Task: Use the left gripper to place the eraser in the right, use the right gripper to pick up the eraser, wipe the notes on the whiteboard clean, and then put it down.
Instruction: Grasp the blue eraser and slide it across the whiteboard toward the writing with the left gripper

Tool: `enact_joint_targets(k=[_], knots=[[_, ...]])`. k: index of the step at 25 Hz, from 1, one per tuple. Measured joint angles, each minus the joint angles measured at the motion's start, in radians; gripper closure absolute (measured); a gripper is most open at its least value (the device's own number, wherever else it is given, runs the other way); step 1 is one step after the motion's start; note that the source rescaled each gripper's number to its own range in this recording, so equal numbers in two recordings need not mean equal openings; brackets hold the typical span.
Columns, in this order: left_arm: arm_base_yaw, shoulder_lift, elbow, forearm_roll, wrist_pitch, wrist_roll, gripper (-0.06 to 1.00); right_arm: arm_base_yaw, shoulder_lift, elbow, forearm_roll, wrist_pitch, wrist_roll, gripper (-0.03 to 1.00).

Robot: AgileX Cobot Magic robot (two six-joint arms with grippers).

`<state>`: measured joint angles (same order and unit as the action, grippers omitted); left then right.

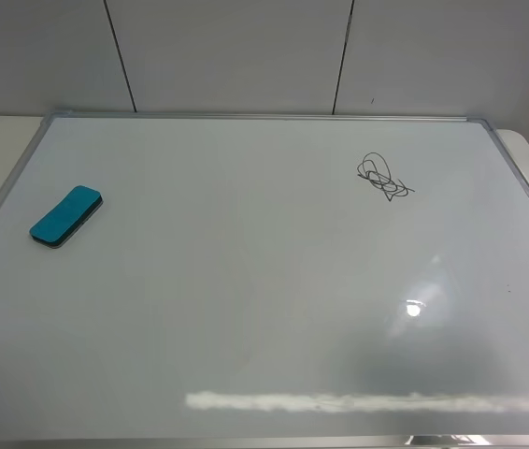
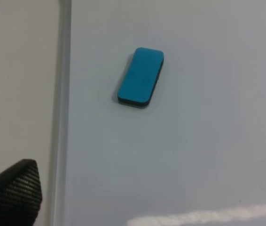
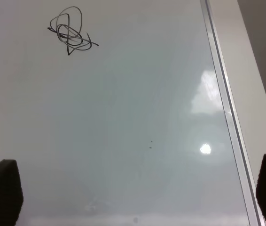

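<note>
The teal-blue eraser is next for my left gripper, which should go there and close its fingers just over the near half of the eraser's top (image 1: 55, 224) (image 2: 136, 85).
The teal-blue eraser (image 1: 66, 216) lies flat on the left part of the whiteboard (image 1: 264, 309), close to its left frame. The notes (image 1: 383, 178), a black scribble, sit on the board's far right area. Neither gripper shows in the high view. In the left wrist view the eraser (image 2: 141, 77) lies ahead of my left gripper (image 2: 144, 197), whose black fingertips (image 2: 13, 193) stand wide apart, open and empty. The right wrist view shows the notes (image 3: 70, 30) well ahead of my right gripper (image 3: 135, 193), which is also open and empty, its fingertips (image 3: 1, 190) at the picture's corners.
The board's silver frame (image 1: 274, 116) runs along all sides, with pale tabletop beyond it on the left (image 2: 15, 84) and on the right (image 3: 246, 70). A panelled wall (image 1: 246, 47) rises behind the board. Lamp glare (image 1: 414, 307) shows on the board's near right.
</note>
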<state>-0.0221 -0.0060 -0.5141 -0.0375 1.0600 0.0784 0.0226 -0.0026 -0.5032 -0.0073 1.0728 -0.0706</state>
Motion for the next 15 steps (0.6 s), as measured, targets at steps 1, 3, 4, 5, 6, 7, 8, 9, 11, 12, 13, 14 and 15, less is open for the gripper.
enact_joint_targets(k=[1,3,4,5,6,7,8,9,11,12,13,14,15], knots=[[0.0,0.0,0.0,0.0,0.0,0.0,-0.06,0.0,0.0,0.0,0.0,0.0,0.0,-0.03],[0.0,0.0,0.0,-0.004,0.0,0.0,-0.06,0.0,0.0,0.0,0.0,0.0,0.0,-0.03],[0.0,0.0,0.0,-0.011,0.0,0.0,-0.06,0.0,0.0,0.0,0.0,0.0,0.0,-0.03],[0.0,0.0,0.0,-0.015,0.0,0.0,-0.06,0.0,0.0,0.0,0.0,0.0,0.0,-0.03],[0.0,0.0,0.0,-0.018,0.0,0.0,-0.06,0.0,0.0,0.0,0.0,0.0,0.0,-0.03],[0.0,0.0,0.0,-0.019,0.0,0.0,-0.06,0.0,0.0,0.0,0.0,0.0,0.0,-0.03],[0.0,0.0,0.0,-0.019,0.0,0.0,-0.06,0.0,0.0,0.0,0.0,0.0,0.0,-0.03],[0.0,0.0,0.0,-0.019,0.0,0.0,-0.06,0.0,0.0,0.0,0.0,0.0,0.0,-0.03],[0.0,0.0,0.0,-0.019,0.0,0.001,-0.06,0.0,0.0,0.0,0.0,0.0,0.0,-0.03],[0.0,0.0,0.0,-0.019,0.0,0.004,-0.06,0.0,0.0,0.0,0.0,0.0,0.0,-0.03],[0.0,0.0,0.0,-0.019,-0.001,0.007,-0.06,0.0,0.0,0.0,0.0,0.0,0.0,-0.03],[0.0,0.004,0.0,-0.019,-0.003,0.01,-0.06,0.0,0.0,0.0,0.0,0.0,0.0,-0.03],[0.0,0.018,-0.003,-0.02,-0.004,0.011,-0.06,0.0,0.0,0.0,0.0,0.0,0.0,-0.03]])
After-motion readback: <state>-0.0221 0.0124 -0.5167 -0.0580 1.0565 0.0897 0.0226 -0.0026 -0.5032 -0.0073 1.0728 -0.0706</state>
